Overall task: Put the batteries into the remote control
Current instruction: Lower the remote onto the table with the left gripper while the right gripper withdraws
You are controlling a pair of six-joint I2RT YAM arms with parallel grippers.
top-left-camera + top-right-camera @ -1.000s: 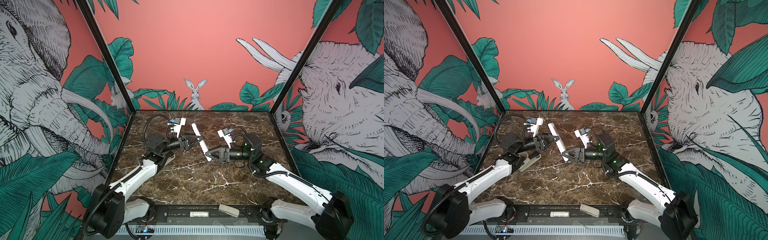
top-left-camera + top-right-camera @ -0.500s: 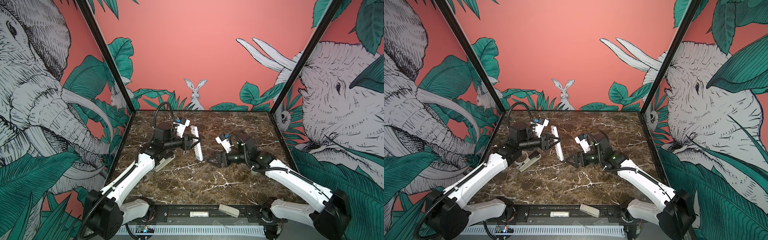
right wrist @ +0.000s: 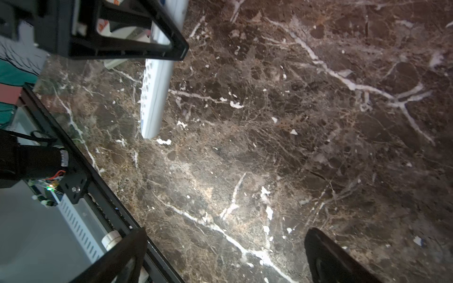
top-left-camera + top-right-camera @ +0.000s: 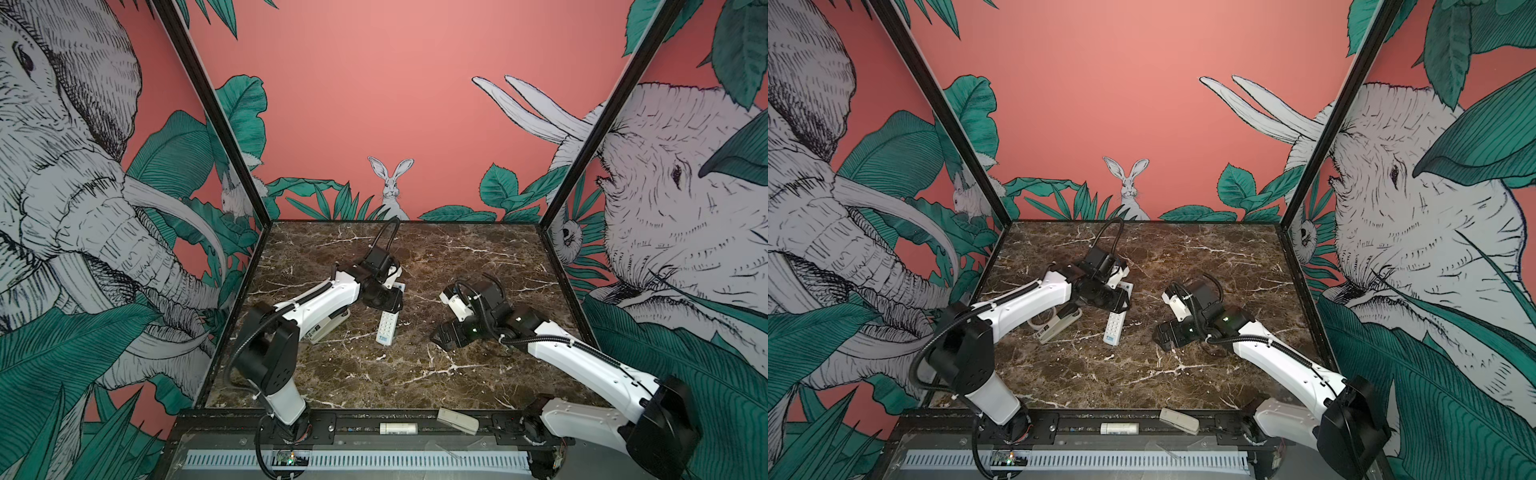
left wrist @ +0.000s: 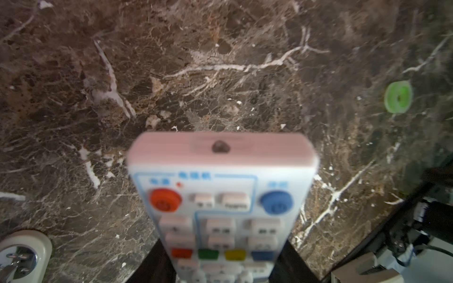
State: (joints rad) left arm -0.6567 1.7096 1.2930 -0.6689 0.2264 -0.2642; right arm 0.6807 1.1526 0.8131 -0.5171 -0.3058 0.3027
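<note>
Next, my left gripper lets the remote control go on the bare marble (image 4: 413,317) (image 5: 241,145) next to the open fingers of my right gripper. The remote's end now hangs just above the table.
My left gripper (image 4: 388,302) (image 4: 1120,302) (image 5: 220,269) is shut on the remote control (image 4: 387,326) (image 4: 1114,327) (image 5: 221,196), a slim white bar held button side up across the middle of the marble table, with black fingers (image 5: 152,265) against its two long sides. The remote's end (image 3: 153,98) hangs just above the table. My right gripper (image 4: 441,337) (image 4: 1163,336) (image 3: 225,257) is to the right of the remote, apart from it and low over bare marble. It is wide open with nothing between its fingers (image 3: 328,257). The batteries are out of view.
A grey-and-black stapler-like object (image 4: 326,326) (image 4: 1059,324) lies under my left arm. A white cylinder (image 4: 398,428) (image 4: 1119,428) and a grey block (image 4: 457,420) (image 4: 1179,420) lie on the front rail. A small green ring (image 5: 398,96) sits on the marble.
My right gripper has let go of the remote, opened wide and drawn back to the right. My left gripper has turned the remote from on its edge to buttons up.
</note>
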